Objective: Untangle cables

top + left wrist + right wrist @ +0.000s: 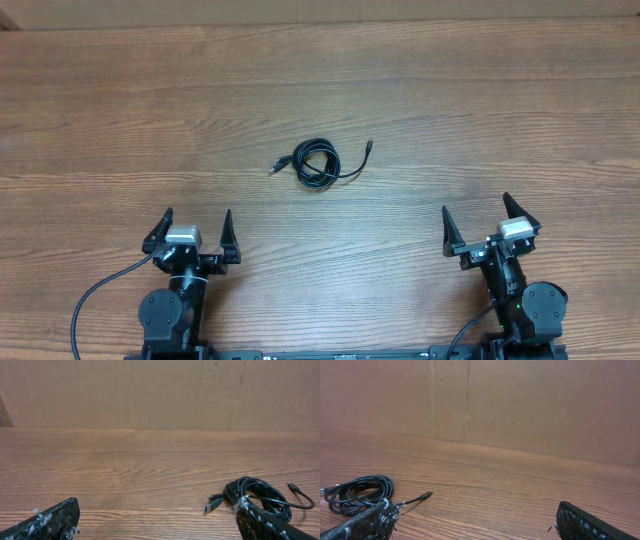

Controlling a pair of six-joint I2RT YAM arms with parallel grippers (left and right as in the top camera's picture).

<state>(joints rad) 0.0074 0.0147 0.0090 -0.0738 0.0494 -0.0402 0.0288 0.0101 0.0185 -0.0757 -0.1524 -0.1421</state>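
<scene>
I should close my left gripper on the side of the black coil [298, 168] [231, 493] next to the thicker plug, so that I take the bundled cables all together.
The cables [318, 164] lie as a small black coil in the middle of the wooden table, with a plug sticking out at the left [276, 166] and a thinner end with a plug at the upper right [369, 146]. The coil shows at lower right in the left wrist view [252, 492] and at lower left in the right wrist view [357, 493]. My left gripper [193, 232] is open and empty near the front edge, left of the coil. My right gripper [490, 224] is open and empty at the front right. Both are well short of the cables.
The wooden table [500, 110] bears nothing else. A brown cardboard wall [150, 390] stands along its far side. A thick black arm wire [95, 295] loops by the left arm's base.
</scene>
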